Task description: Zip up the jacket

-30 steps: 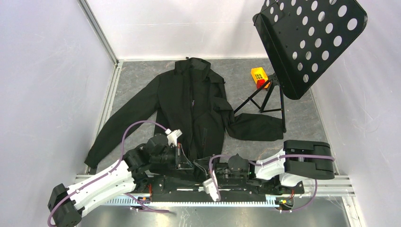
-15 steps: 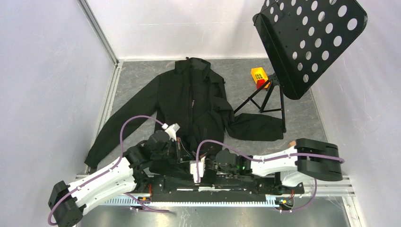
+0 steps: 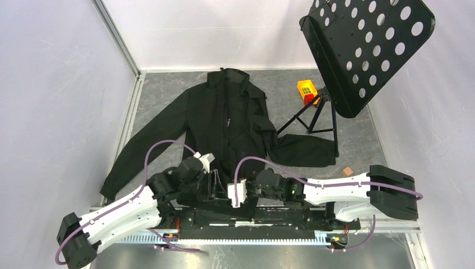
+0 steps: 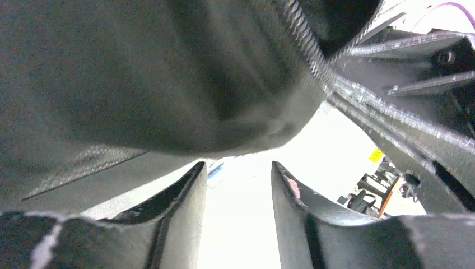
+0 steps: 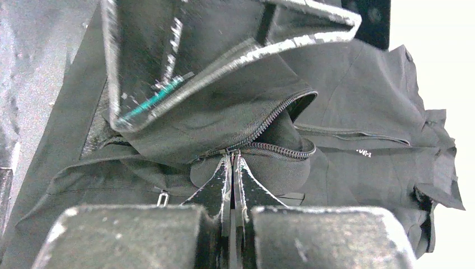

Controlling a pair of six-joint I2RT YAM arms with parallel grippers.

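My left gripper needs to pinch that hem [image 4: 251, 141] hanging loose below the zipper, just above its open fingers, before my right gripper pulls the zipper.
The black jacket [image 3: 227, 120] lies flat on the grey table, collar at the far end, its hem at the near edge between my two arms. My left gripper [image 3: 215, 185] hovers at the hem; in the left wrist view it [image 4: 238, 171] stands open with nothing between the fingers, the jacket fabric [image 4: 140, 73] and zipper teeth [image 4: 307, 47] just above. My right gripper [image 3: 226, 190] faces it from the right. Its jaws [image 5: 231, 157] are shut, the tips pinching the zipper [image 5: 269, 147] where the two rows of teeth meet at the raised hem.
A black perforated music stand [image 3: 369, 45] on tripod legs [image 3: 313, 117] stands at the back right, over the jacket's right sleeve [image 3: 305, 150]. An orange-yellow block [image 3: 306, 89] sits behind it, a small brown piece [image 3: 348, 170] at the right. White walls close in on three sides.
My right arm has shifted only a little at the hem's middle and sits at the zipper. My left gripper, shut earlier, has opened.
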